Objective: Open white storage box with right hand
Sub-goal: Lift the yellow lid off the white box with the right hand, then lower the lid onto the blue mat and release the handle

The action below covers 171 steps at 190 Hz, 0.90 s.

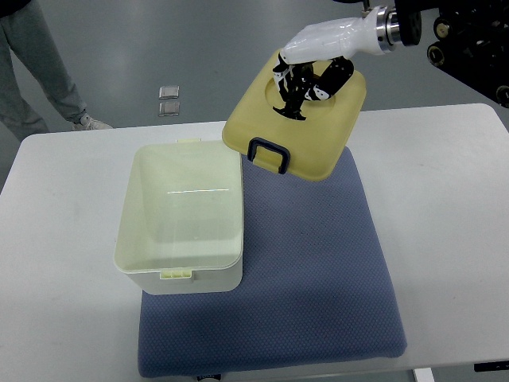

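Note:
Next, my right gripper lets go of the pale yellow lid on the blue mat (pixel 304 208), close beside the white storage box.
The white storage box (pixel 180 219) stands open and empty on the left part of a blue mat (pixel 310 270). Its pale yellow lid (pixel 298 135), with a dark blue clasp (pixel 269 153) on the near edge, hangs tilted in the air above the mat's far right part. My right hand (pixel 306 79) comes in from the upper right and is shut on the lid's top, its black fingers curled into the recessed handle. The left arm does not show.
The mat lies on a white table (pixel 445 207). A person's legs (pixel 36 72) stand at the far left beyond the table. Two small square plates (pixel 169 100) are set in the grey floor behind the table.

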{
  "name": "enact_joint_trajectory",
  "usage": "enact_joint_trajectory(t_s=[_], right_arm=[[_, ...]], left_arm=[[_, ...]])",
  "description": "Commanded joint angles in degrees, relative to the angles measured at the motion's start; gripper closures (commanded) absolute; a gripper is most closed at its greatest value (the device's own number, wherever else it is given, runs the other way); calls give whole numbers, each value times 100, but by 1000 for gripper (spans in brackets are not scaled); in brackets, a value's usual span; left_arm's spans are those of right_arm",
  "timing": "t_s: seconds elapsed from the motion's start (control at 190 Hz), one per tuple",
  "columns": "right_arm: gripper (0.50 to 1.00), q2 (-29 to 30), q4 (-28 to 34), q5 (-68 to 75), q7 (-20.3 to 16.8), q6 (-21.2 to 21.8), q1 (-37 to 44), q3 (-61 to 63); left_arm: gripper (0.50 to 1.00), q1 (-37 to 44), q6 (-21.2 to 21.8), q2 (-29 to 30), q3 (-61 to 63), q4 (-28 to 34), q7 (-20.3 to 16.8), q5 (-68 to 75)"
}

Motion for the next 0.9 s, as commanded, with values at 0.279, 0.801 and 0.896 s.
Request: enact_joint_trajectory(t_s=[0.279, 0.801, 0.896], right_arm=[[1000, -443, -47, -32, 0, -323, -853, -86], [1000, -21, 15, -129, 0, -772, -1547, -429], [1000, 76, 24, -120, 0, -772, -1547, -447]], left_arm=[[500, 1, 0, 0, 0, 0, 0, 0], [500, 1, 0, 0, 0, 0, 0, 0], [500, 1, 0, 0, 0, 0, 0, 0]])
